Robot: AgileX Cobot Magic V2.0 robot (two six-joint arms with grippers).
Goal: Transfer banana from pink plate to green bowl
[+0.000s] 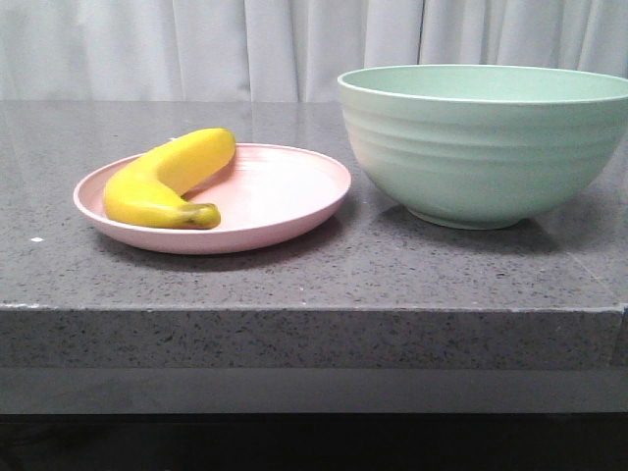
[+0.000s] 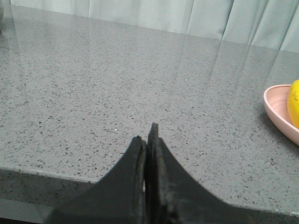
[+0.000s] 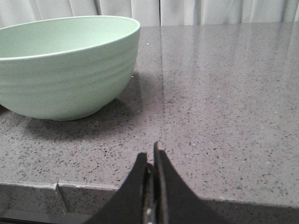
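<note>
The yellow banana on the pink plate will be held by my left gripper, which will close around the banana's middle (image 1: 171, 173) between its stem and far end.
The yellow banana (image 1: 167, 178) lies on the left part of the pink plate (image 1: 285, 196), its stem tip toward the front. The green bowl (image 1: 486, 142) stands to the right of the plate, apart from it. Neither gripper shows in the front view. My left gripper (image 2: 146, 135) is shut and empty near the table's front edge, well left of the plate rim (image 2: 275, 107) and the banana's end (image 2: 294, 102). My right gripper (image 3: 150, 156) is shut and empty at the front edge, right of the bowl (image 3: 65, 70).
The grey speckled stone table (image 1: 294, 275) has a thick front edge. A pale curtain (image 1: 245, 44) hangs behind the table.
</note>
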